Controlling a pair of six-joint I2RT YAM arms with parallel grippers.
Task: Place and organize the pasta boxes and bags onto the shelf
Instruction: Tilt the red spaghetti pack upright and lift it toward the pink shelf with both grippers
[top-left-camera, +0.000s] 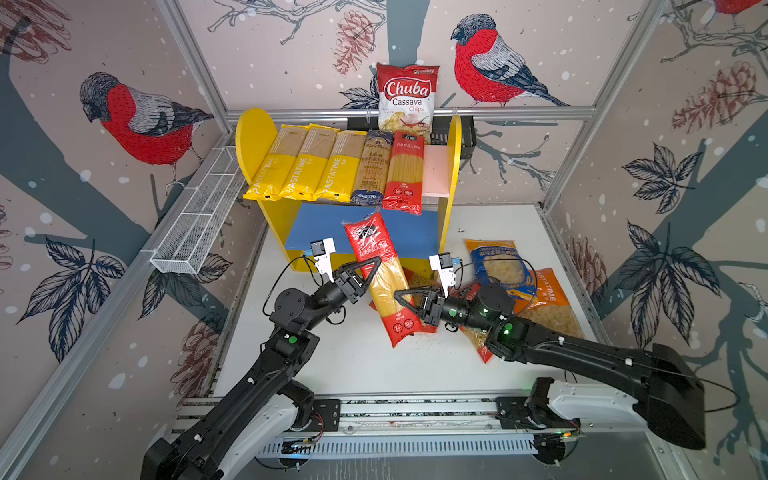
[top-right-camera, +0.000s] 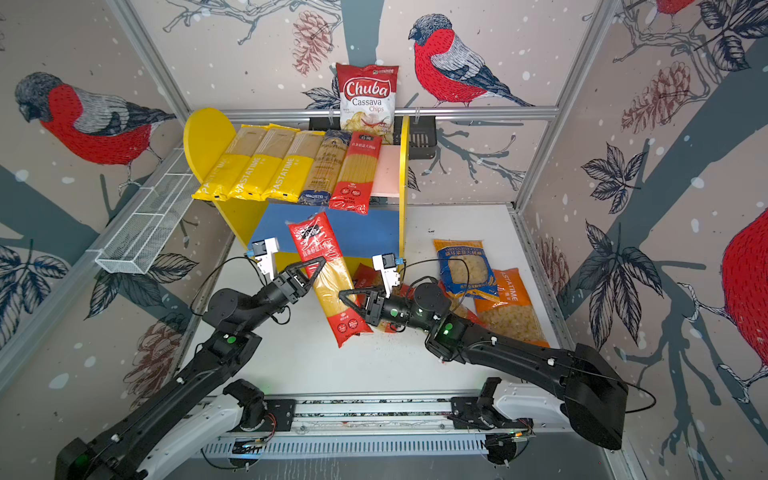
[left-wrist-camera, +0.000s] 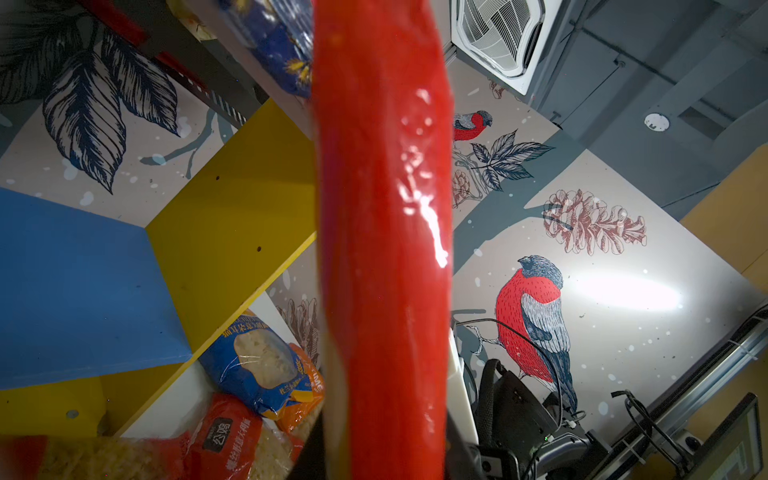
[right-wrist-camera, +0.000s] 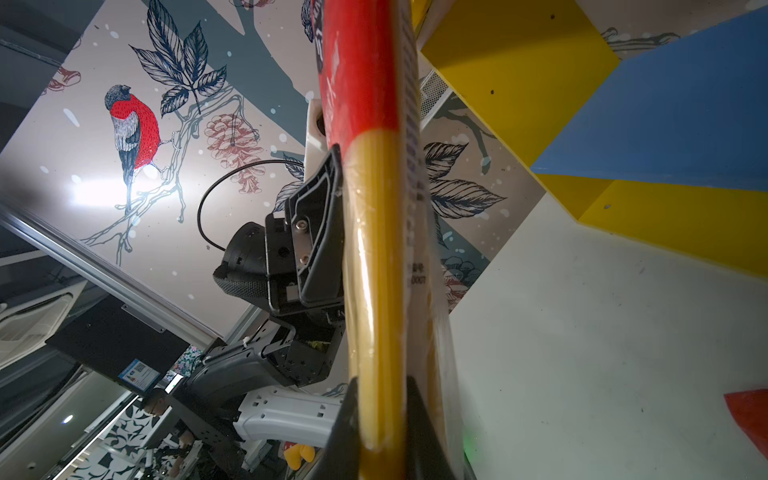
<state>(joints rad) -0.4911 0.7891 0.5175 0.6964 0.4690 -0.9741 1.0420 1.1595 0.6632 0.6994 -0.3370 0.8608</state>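
Observation:
The spaghetti pack is held by its clear middle in my right gripper, so I will grab the red bottom end (top-left-camera: 399, 328) before I put the pack down on the pink upper board.
A long red spaghetti pack (top-left-camera: 384, 286) (top-right-camera: 328, 282) hangs tilted in front of the shelf (top-left-camera: 255, 141), its top end over the blue lower board (top-left-camera: 324, 228). My left gripper (top-left-camera: 374, 266) (left-wrist-camera: 382, 457) is shut on its upper part. Lower down, my right gripper (top-left-camera: 401, 297) (right-wrist-camera: 382, 415) is shut on its clear middle. The pink upper board (top-left-camera: 436, 170) carries three yellow PASTATIME packs (top-left-camera: 299, 166), a dark blue pack (top-left-camera: 372, 170) and a red pack (top-left-camera: 405, 174). On the table at the right lie a blue bag (top-left-camera: 500, 266), an orange bag (top-left-camera: 548, 299) and a red bag (left-wrist-camera: 224, 436), partly hidden by my right arm.
A Chuba chips bag (top-left-camera: 407, 95) stands in a black basket (top-left-camera: 467, 133) behind the shelf. A white wire rack (top-left-camera: 199, 220) hangs on the left wall. The arms' rail (top-left-camera: 415, 409) runs along the table's front edge.

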